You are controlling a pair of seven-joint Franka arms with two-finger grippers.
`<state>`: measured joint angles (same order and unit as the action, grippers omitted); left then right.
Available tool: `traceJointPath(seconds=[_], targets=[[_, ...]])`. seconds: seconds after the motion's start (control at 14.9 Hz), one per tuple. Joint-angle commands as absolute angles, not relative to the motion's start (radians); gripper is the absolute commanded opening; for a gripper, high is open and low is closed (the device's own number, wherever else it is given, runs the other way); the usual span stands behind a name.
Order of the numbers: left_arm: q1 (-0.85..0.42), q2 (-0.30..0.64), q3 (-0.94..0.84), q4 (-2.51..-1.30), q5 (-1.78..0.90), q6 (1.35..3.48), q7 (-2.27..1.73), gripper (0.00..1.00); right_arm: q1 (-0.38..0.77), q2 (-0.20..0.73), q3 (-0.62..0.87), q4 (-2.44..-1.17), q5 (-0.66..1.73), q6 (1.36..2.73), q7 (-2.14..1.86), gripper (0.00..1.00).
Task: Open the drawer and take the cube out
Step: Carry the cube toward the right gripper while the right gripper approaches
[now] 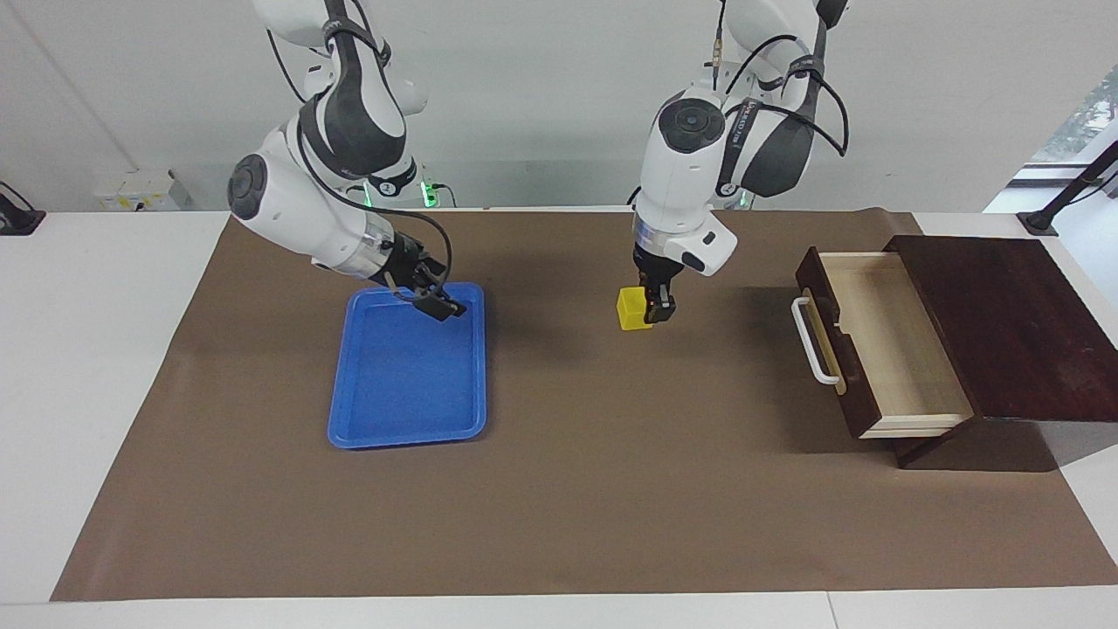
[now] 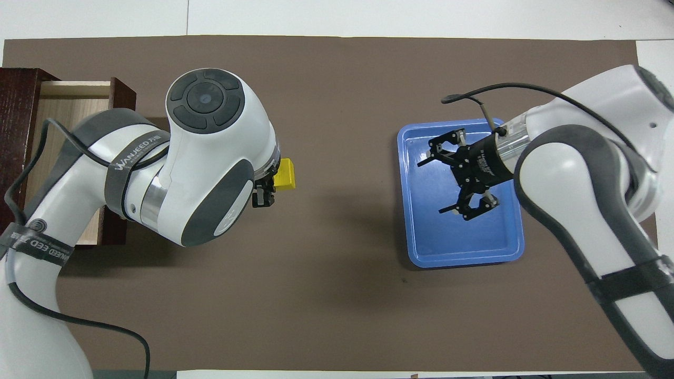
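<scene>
The robot's right gripper needs to next move to the yellow cube in the left gripper and close on the cube's end [image 2: 289,174] toward the blue tray.
The dark wooden drawer [image 1: 886,345] stands pulled open at the left arm's end of the table, its pale interior empty and its white bar handle [image 1: 810,342] facing the table's middle. It also shows in the overhead view [image 2: 66,105], partly under the left arm. The small yellow cube [image 1: 631,308] is at my left gripper [image 1: 651,310], which is shut on it well above the brown mat, between drawer and tray. The cube sticks out past the wrist in the overhead view [image 2: 285,174]. My right gripper [image 1: 432,303] hovers open and empty over the blue tray, also in the overhead view [image 2: 433,187].
A flat blue tray [image 1: 402,393], empty, lies on the mat toward the right arm's end, also in the overhead view [image 2: 463,245]. The dark wooden box [image 1: 1004,323] holding the drawer stands at the mat's edge. A brown mat [image 1: 611,489] covers the table.
</scene>
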<state>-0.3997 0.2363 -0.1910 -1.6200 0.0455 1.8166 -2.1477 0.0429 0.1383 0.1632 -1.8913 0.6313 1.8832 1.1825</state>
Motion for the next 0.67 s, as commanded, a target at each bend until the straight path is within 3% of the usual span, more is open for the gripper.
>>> traceJointPath(seconds=[0.0, 0.34, 0.61], targets=[[-0.416, 0.222, -0.173, -1.644, 0.046, 1.841, -2.164, 0.00, 0.096, 0.155, 0.164, -1.953, 0.750, 1.989, 1.265, 1.00], [-0.416, 0.221, -0.175, -1.646, 0.058, 1.838, -2.164, 0.00, 0.267, 0.296, 0.163, -1.895, 0.870, 2.161, 1.356, 1.00], [-0.414, 0.222, -0.175, -1.646, 0.058, 1.842, -2.164, 0.00, 0.311, 0.374, 0.164, -1.793, 0.911, 2.192, 1.439, 1.00]])
